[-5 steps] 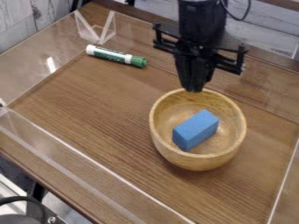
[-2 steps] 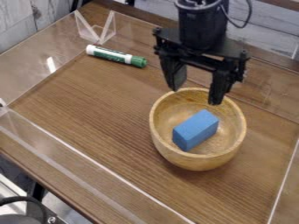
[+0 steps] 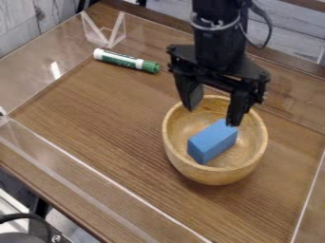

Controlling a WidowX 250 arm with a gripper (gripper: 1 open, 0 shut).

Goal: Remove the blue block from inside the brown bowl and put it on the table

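Note:
I need to next lower my gripper down into the brown bowl, and there I need to close it on the middle of the blue block [image 3: 214, 141].
The blue block [image 3: 212, 143] lies inside the brown bowl [image 3: 216, 171], which stands on the table [image 3: 102, 114] at the right. My gripper [image 3: 214, 106] hangs open just above the bowl's far half. Its two black fingers [image 3: 189, 92] spread wide over the rim, one left of the block and one reaching down near its right end. Nothing is between the fingers. The block rests slanted in the hollow, untouched as far as I can see.
A green-and-white marker [image 3: 127, 63] lies at the back left of the table, near a clear plastic stand [image 3: 106, 34]. Low clear plastic walls [image 3: 38, 142] edge the tabletop.
The gripper went from shut to wide open and has come lower, toward the bowl and the block. The block and bowl have not moved.

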